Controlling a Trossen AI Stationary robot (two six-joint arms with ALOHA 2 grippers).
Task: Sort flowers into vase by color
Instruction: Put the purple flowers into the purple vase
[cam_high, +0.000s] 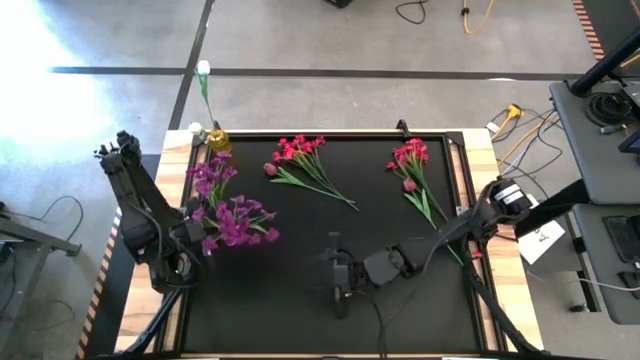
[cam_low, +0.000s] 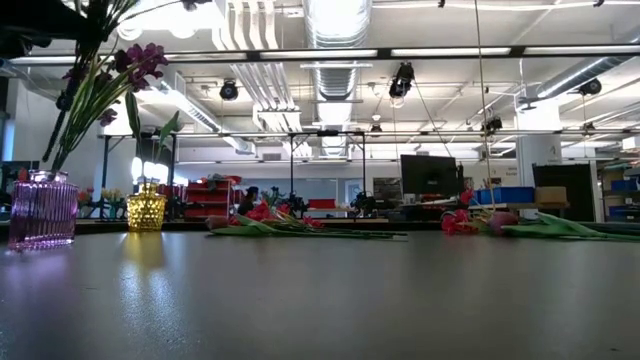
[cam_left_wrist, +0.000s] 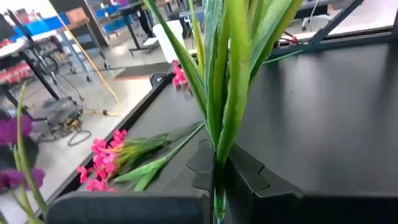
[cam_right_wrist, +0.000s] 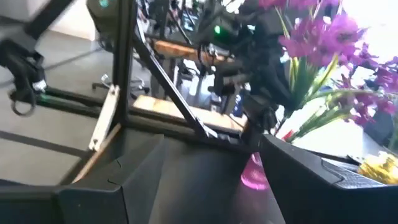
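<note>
The second purple flower bunch is in view. My left gripper needs to let go of the purple flower bunch in the purple vase (cam_high: 224, 207), close against that second bunch.
My left gripper (cam_high: 197, 238) (cam_left_wrist: 214, 165) is at the table's left side, shut on the green stems of a purple bunch (cam_high: 240, 222). A second purple bunch (cam_high: 212, 178) spreads just beyond it. In the low view purple flowers (cam_low: 135, 62) stand over a purple glass vase (cam_low: 42, 208), their stems running down to its mouth. A yellow vase (cam_high: 217, 139) holds a white tulip (cam_high: 204, 70). Two red-pink bunches (cam_high: 300, 152) (cam_high: 410, 157) and two pink buds (cam_high: 270, 170) lie on the mat. My right gripper (cam_high: 337, 275) (cam_right_wrist: 205, 180) is open and empty near the table's middle front. My left gripper pinches several green stems (cam_left_wrist: 219, 134) of the purple bunch between its two fingers, lying across them. The stems and leaves rise from the fingers. In the low view stems (cam_low: 62, 140) slant down toward the purple vase's mouth; the gripper itself is hidden there.
The black mat (cam_high: 300, 310) covers the table inside a wooden rim (cam_high: 480, 150). The right arm's cable lies across the mat's right side, close to the right red-pink bunch. The yellow vase stands at the far left corner, the purple one nearer the front on the left side.
</note>
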